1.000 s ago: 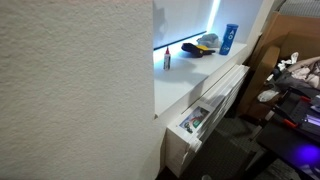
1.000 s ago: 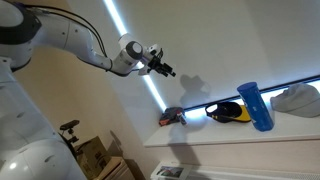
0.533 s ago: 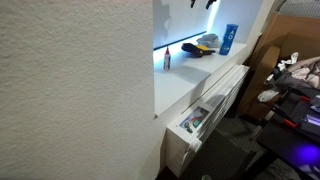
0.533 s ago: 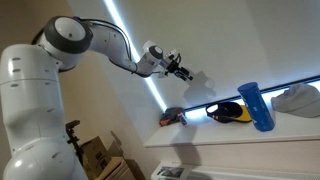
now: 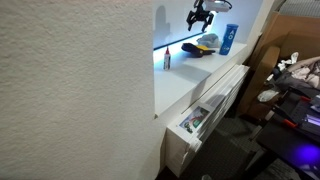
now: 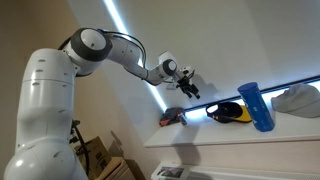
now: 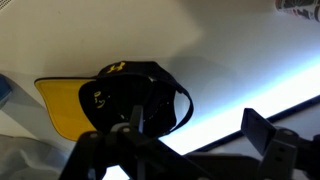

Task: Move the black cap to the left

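The robot's gripper needs to close on the back strap (image 5: 187, 47) (image 7: 189, 107) of the black cap, at the end opposite the cap's yellow front.
The black cap (image 6: 229, 111) with a yellow brim lies on the white shelf (image 6: 240, 136), between a small dark object and the upright blue cylinder (image 6: 255, 106). It also shows in an exterior view (image 5: 206, 43) and in the wrist view (image 7: 130, 93), brim to the left. My gripper (image 6: 192, 92) hangs in the air above and to the left of the cap, not touching it. It shows open and empty in the wrist view (image 7: 190, 130) and in an exterior view (image 5: 201, 16).
A small dark object (image 6: 173, 117) sits at the shelf's left end. A grey-blue lump (image 6: 296, 99) lies right of the blue cylinder. A bright light strip (image 6: 150, 80) runs along the wall behind. Cardboard boxes (image 5: 285, 45) stand beyond the shelf.
The arm has swung right and down toward the cap over the last second. The cap and other shelf objects have not moved.
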Controlling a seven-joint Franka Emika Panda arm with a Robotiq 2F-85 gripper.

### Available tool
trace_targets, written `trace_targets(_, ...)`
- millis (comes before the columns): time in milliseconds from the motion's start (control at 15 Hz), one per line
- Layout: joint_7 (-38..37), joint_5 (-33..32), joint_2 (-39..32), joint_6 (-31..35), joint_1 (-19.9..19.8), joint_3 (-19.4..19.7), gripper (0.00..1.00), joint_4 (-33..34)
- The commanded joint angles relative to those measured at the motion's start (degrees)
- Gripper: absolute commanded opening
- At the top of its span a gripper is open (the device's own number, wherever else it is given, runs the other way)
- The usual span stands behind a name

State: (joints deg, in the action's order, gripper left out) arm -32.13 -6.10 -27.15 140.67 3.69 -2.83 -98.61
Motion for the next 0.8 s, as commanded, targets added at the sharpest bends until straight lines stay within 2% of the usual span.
trace_targets(0, 0.24, -2.05, 4.12, 10.61, 2.75, 5.5, 1.0, -8.95)
trace_targets(133, -1.4, -5.48, 4.53, 19.57, 4.8, 9.39, 1.0, -12.07)
trace_targets(267, -2.59, -6.72, 4.91, 24.36, 6.71, 12.54, 1.0, -14.02)
trace_targets(400, 0.01, -4.33, 6.1, 25.81, 6.51, 12.07, 1.0, -16.6)
trace_targets(467, 2.3, -2.31, 7.05, 25.56, 5.54, 10.25, 1.0, -17.9)
trace_targets(533, 5.07, -0.14, 8.09, 24.06, 4.39, 8.07, 1.0, -18.95)
trace_targets(600, 5.47, 2.1, 6.22, 19.57, 5.99, 6.07, 1.0, -15.69)
trace_targets(667, 3.8, 0.17, 4.88, 23.23, 6.46, 10.11, 1.0, -15.19)
trace_targets(733, 4.41, 1.2, 5.16, 21.98, 6.56, 8.58, 1.0, -15.21)
